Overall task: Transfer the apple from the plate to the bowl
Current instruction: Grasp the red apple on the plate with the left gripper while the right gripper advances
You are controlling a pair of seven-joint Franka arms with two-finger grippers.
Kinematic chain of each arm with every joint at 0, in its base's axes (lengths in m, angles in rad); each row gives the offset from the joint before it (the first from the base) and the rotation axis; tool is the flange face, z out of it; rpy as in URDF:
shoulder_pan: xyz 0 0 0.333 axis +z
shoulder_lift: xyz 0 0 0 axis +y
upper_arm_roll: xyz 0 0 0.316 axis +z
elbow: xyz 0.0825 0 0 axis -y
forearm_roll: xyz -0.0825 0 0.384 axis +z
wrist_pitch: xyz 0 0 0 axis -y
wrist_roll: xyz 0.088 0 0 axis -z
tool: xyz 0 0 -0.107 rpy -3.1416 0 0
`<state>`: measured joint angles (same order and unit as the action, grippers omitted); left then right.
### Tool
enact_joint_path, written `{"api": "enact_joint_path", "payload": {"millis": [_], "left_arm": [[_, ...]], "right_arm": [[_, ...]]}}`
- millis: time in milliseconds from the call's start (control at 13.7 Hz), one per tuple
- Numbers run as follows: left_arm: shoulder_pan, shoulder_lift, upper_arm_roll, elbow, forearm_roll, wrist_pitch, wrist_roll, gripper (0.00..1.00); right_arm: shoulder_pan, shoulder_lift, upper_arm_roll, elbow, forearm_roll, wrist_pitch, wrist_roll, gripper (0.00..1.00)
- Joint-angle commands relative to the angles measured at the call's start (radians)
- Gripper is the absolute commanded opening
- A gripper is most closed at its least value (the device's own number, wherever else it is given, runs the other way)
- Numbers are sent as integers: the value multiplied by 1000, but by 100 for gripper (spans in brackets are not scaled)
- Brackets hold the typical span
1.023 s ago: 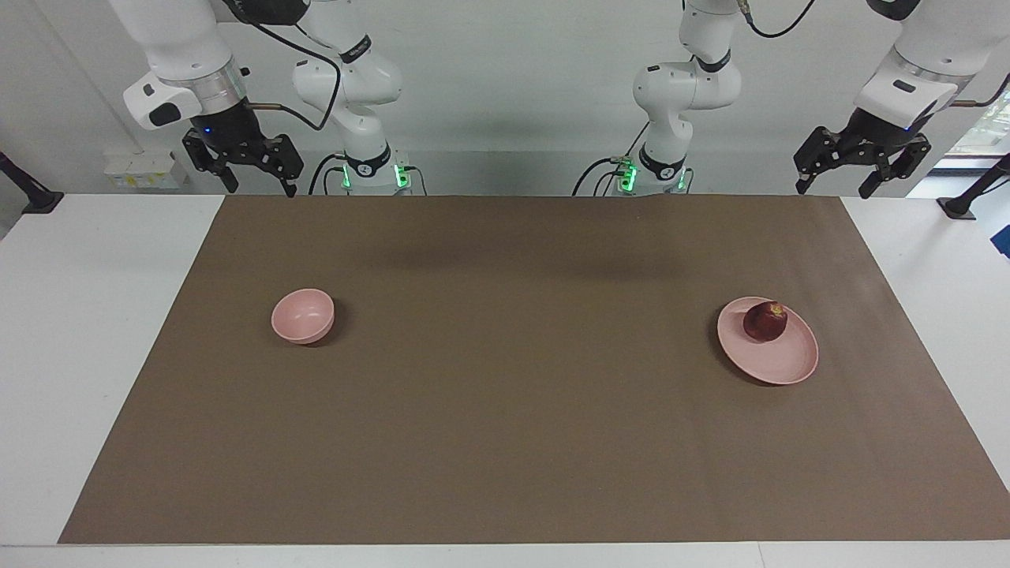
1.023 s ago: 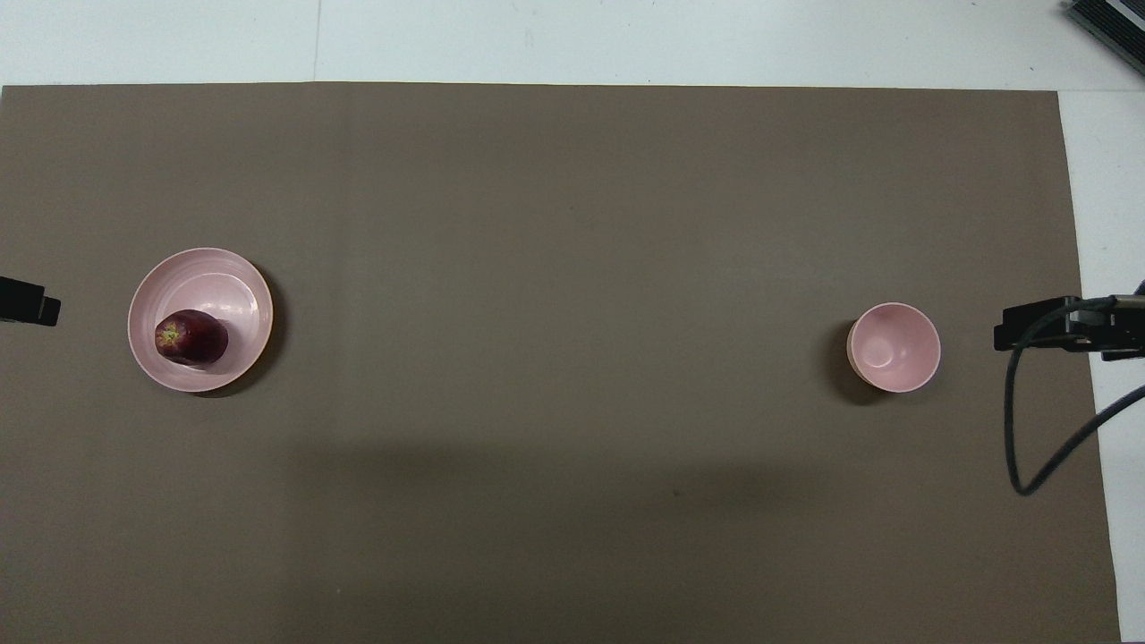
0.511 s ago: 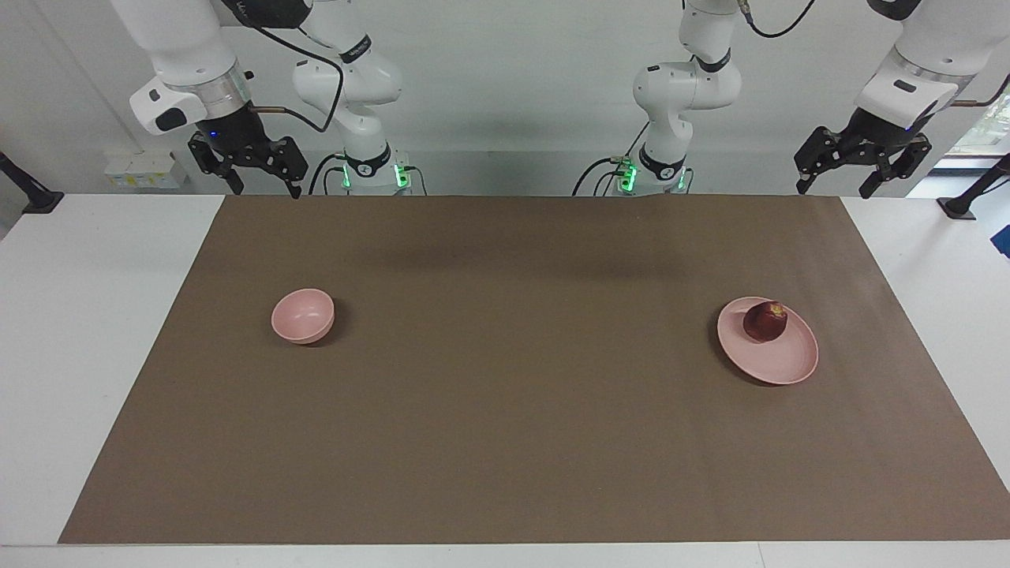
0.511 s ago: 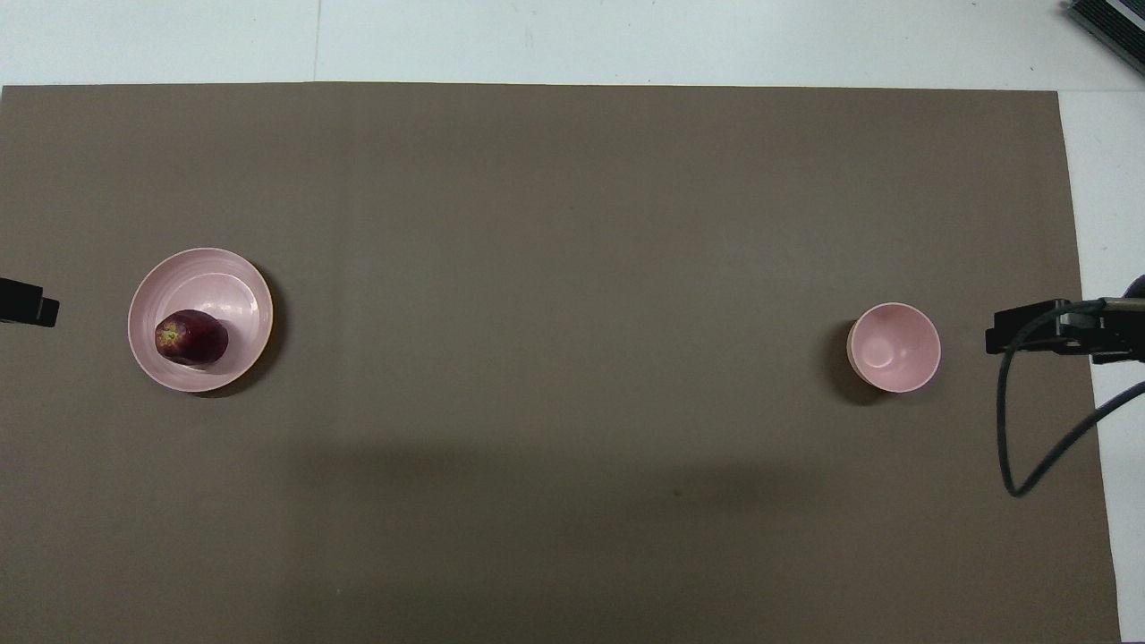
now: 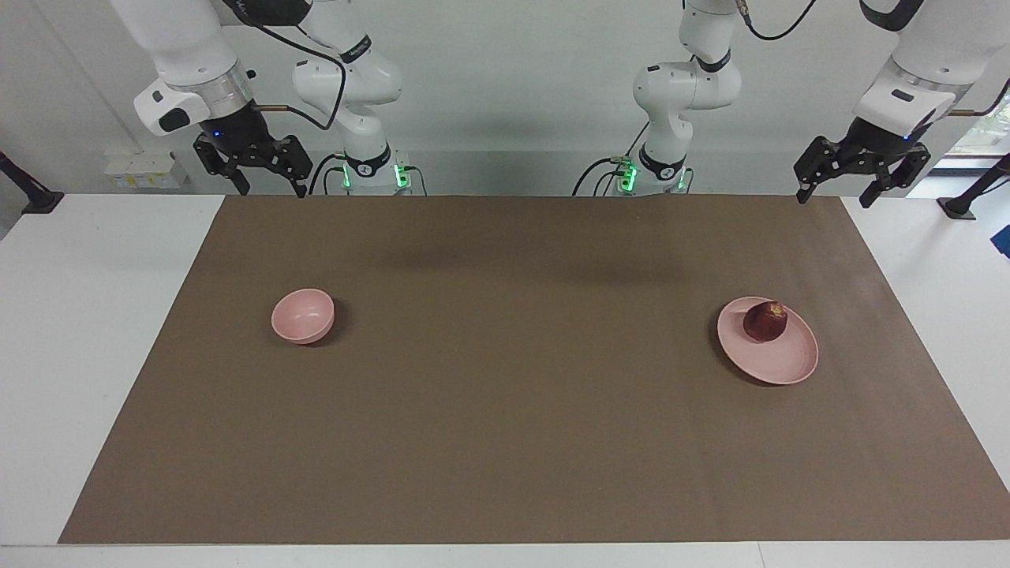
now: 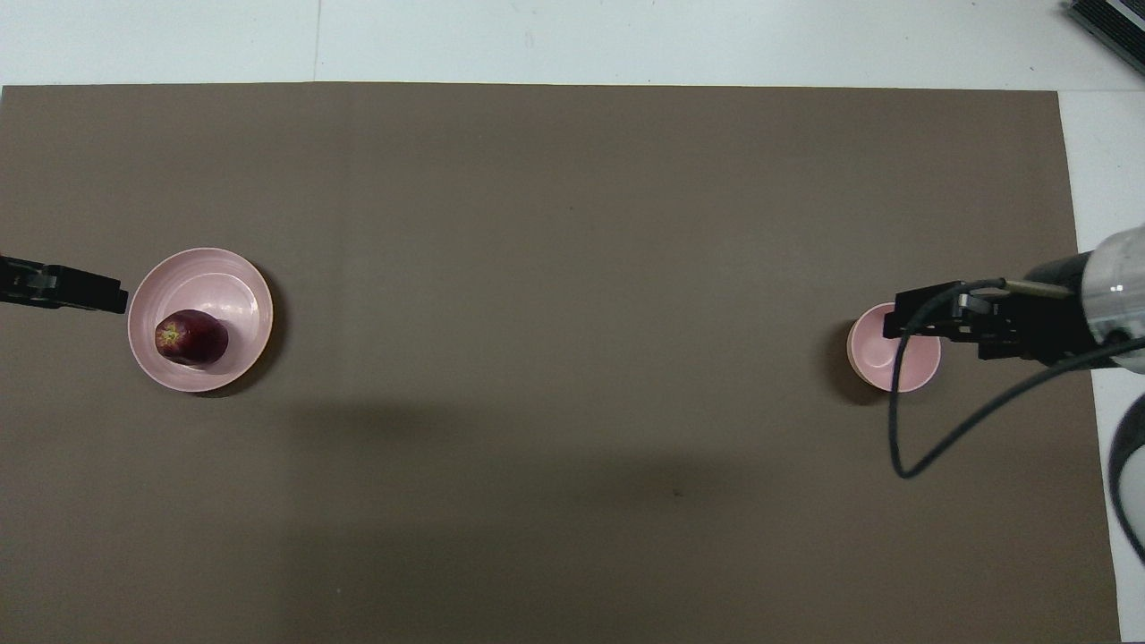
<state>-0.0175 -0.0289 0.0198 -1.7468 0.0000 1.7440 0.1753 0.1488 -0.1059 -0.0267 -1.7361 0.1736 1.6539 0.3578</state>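
Observation:
The robot's left gripper should close around the middle of the dark red apple [image 6: 195,334], which is lying on the pale pink plate.
The dark red apple [image 5: 764,321] [image 6: 190,337] lies on the pale pink plate [image 5: 781,363] [image 6: 228,286], on the part nearer the robots, at the left arm's end of the table. At the right arm's end stands the small pink bowl [image 5: 302,315] [image 6: 872,368] with nothing in it. My left gripper [image 5: 834,197] [image 6: 112,295] hangs open, high in the air beside the plate. My right gripper [image 5: 272,189] [image 6: 903,313] is open too. It is raised well above the bowl and covers much of it in the overhead view.
A brown mat [image 5: 505,442] covers most of the white table [image 5: 71,315]. A black cable [image 6: 903,447] loops down from the right arm's wrist over the mat beside the bowl. A dark object [image 6: 1109,27] sits at a table corner farthest from the robots.
Both grippers have moved inward over the mat, the right one more, so that it now overlaps the bowl seen from above. Apple, plate and bowl have not moved.

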Motion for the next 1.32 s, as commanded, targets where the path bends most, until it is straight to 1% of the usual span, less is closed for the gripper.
{"api": "enact_joint_path", "payload": {"millis": [0,73,146,219,292,365,438,584,731,804,950,1096,1242], "left_arm": [[1,-34,-3,-132,-9,124,19,100],[5,-23,-3,-160,-9,164,36,100],[8,-5,-3,-204,-12,231,64,100],[13,3,-3,-227,-12,299,81,100],[34,6,-3,-240,-14,322,119,100],[60,35,-3,-247,-17,331,159,100],[65,65,-3,-250,-18,348,164,100],[80,119,-3,-273,-18,438,167,100],[79,138,-4,-307,-44,485,168,100],[77,155,-3,-322,-58,514,168,100],[79,168,-3,-373,-58,586,171,100],[82,172,-3,-402,-58,617,173,100],[83,170,-3,-422,-58,631,173,100]], "right_arm": [[34,57,5,-17,119,70,162,100],[49,78,5,-17,179,105,229,100],[63,95,5,-16,240,130,303,100],[70,104,5,-17,294,138,353,100],[71,121,5,-17,349,142,392,100],[71,141,5,-17,413,158,426,100],[71,158,5,-17,466,180,456,100],[77,186,5,-17,549,208,512,100],[90,202,5,-23,621,240,562,100],[95,203,5,-43,657,265,573,100],[115,207,5,-65,730,320,596,100],[117,221,5,-72,802,333,613,100],[117,222,5,-85,852,371,659,100]]}}
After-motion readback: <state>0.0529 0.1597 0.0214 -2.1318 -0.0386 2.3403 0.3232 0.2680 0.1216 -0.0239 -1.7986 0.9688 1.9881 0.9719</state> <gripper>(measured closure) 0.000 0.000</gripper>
